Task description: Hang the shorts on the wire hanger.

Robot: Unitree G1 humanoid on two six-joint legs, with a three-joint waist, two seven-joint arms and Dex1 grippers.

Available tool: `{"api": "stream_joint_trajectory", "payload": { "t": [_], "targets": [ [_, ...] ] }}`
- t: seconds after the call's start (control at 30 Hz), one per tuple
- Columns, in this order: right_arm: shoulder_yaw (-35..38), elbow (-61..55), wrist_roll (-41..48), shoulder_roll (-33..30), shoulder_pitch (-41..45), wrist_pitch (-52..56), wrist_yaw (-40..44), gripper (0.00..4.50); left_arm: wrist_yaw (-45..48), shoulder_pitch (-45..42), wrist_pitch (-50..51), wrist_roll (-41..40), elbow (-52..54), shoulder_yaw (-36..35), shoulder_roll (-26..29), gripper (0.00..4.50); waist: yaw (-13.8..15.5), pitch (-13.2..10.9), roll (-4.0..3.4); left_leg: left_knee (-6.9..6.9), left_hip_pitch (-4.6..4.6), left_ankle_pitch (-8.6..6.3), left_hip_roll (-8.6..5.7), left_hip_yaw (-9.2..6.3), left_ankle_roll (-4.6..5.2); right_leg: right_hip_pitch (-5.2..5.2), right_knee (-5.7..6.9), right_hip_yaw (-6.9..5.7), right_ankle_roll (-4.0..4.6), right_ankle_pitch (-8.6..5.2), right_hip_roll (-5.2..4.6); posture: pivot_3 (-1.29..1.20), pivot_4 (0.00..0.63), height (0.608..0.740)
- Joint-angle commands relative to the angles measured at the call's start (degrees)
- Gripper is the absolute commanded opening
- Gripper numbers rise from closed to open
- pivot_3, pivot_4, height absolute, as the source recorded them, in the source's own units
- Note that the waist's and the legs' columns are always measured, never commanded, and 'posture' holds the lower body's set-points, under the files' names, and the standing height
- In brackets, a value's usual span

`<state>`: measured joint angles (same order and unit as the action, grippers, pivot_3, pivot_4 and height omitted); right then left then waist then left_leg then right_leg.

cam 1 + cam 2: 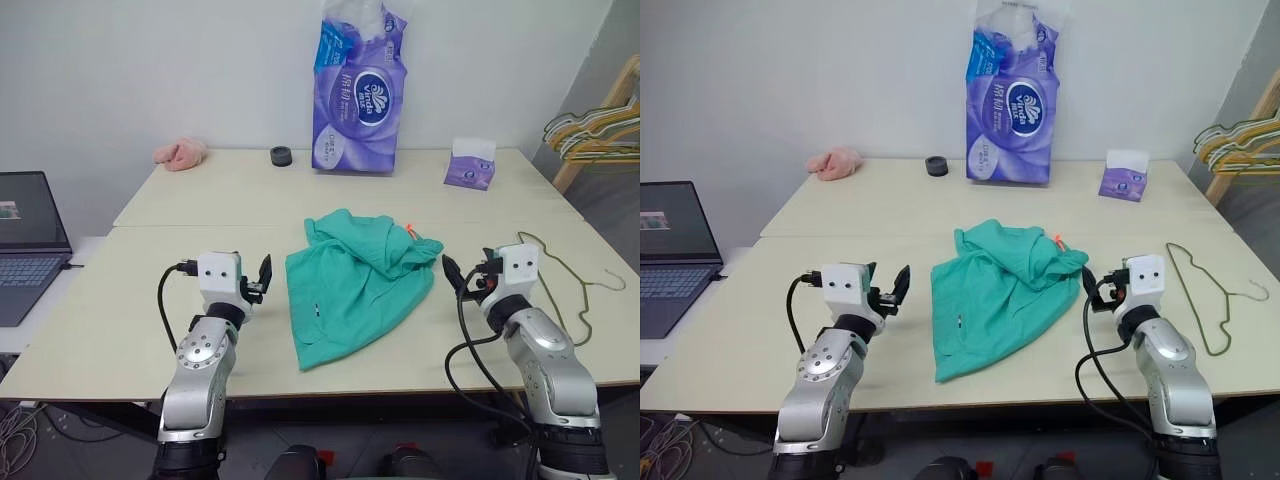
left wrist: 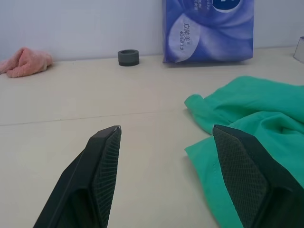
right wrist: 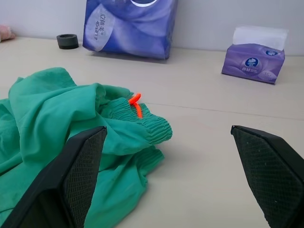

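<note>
The robot's right gripper needs to next go to the shorts' near edge (image 1: 424,296) (image 3: 137,194), just below the gathered waistband with the orange bit, and close there.
The teal-green shorts (image 1: 355,280) lie crumpled in the middle of the table, with the gathered waistband and an orange bit (image 3: 135,104) at their right end. To their right the thin wire hanger (image 1: 1200,295) lies flat on the table, its hook pointing right. My left gripper (image 1: 262,275) hovers just left of the shorts, open and empty, its fingers (image 2: 107,156) level over the tabletop. On the other side, between the shorts and the hanger, my right gripper (image 1: 1105,285) is wide open and holds nothing.
A laptop (image 1: 25,240) sits at the far left. Along the back stand a pink cloth (image 1: 180,153), a small black roll (image 1: 281,156), a tall purple tissue pack (image 1: 360,100) and a tissue box (image 1: 470,165). Bunched hangers (image 1: 600,130) hang beyond the right edge.
</note>
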<state>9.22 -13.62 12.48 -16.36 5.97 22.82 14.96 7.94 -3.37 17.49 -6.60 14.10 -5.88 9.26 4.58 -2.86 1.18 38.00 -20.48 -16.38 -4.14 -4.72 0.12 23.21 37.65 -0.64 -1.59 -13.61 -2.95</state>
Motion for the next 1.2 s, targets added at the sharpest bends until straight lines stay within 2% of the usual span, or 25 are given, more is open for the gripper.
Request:
{"api": "stream_joint_trajectory", "payload": {
  "t": [0.03, 0.3, 0.6, 0.87, 0.93, 1.03, 1.2],
  "targets": [
    [0.0, -1.0, 0.2, -0.5, 1.7, -0.8, 0.3, 4.47, -0.5, -0.7, -1.0, 0.7, 2.4, 0.4, 0.2, 3.26, 0.0, 0.0, 0.0, 0.0, 0.0, 0.0, 0.0, 0.0, 0.0, 0.0, 0.0, 0.0, 0.0, 0.0, 0.0, 0.14, 0.015, 0.74],
    [-0.5, -1.6, 0.1, -0.9, 1.1, -1.0, 1.0, 4.47, 0.7, -0.6, -2.9, -0.3, 2.6, 0.6, -0.1, 3.26, 0.0, 0.0, 0.0, 0.0, 0.0, 0.0, 0.0, 0.0, 0.0, 0.0, 0.0, 0.0, -0.02, -0.01, 0.0, 0.13, 0.014, 0.74],
    [-0.8, -2.3, 0.1, -1.0, 0.7, -0.7, 1.6, 4.47, 1.8, -0.7, -0.6, -3.8, 3.4, -0.4, -0.2, 3.26, 0.0, 0.0, -0.01, 0.0, 0.0, 0.0, 0.0, 0.0, 0.0, 0.0, 0.0, 0.0, -0.15, -0.09, 0.0, 0.12, 0.018, 0.74],
    [-1.3, -2.7, 0.1, -1.4, 0.4, -0.9, 1.8, 4.47, 7.7, 0.3, -1.8, -8.5, 4.7, -0.2, 1.0, 3.26, 0.0, 0.0, -0.01, -0.01, -0.01, -0.01, 0.01, 0.0, 0.0, 0.0, -0.01, 0.0, -0.15, -0.1, 0.0, 0.12, 0.012, 0.74],
    [-1.4, -2.7, 0.1, -1.4, 0.5, -1.0, 1.9, 4.5, 9.5, 0.8, -2.0, -9.9, 5.0, 0.1, 1.4, 3.59, 0.0, 0.0, -0.01, -0.01, -0.01, -0.01, 0.01, 0.01, 0.01, 0.0, -0.01, 0.0, -0.15, -0.11, 0.0, 0.11, 0.012, 0.74],
    [-1.5, -2.7, 0.1, -1.4, 0.5, -1.0, 2.0, 4.5, 12.0, 1.5, -2.0, -10.6, 5.6, 1.1, 2.7, 4.32, -0.1, 0.0, -0.01, -0.01, -0.01, -0.01, 0.01, 0.01, 0.01, 0.0, -0.01, 0.0, -0.15, -0.11, 0.0, 0.11, 0.012, 0.74],
    [-3.1, -4.9, 1.9, -3.7, -0.9, -0.1, 7.3, 4.5, 23.6, 2.8, 1.6, -13.0, 8.1, 5.7, 11.3, 4.42, -0.2, -0.1, -0.09, -0.03, -0.01, -0.01, 0.02, 0.02, 0.01, 0.01, -0.02, 0.0, -0.11, -0.14, 0.01, 0.11, 0.014, 0.74]
  ]
}}
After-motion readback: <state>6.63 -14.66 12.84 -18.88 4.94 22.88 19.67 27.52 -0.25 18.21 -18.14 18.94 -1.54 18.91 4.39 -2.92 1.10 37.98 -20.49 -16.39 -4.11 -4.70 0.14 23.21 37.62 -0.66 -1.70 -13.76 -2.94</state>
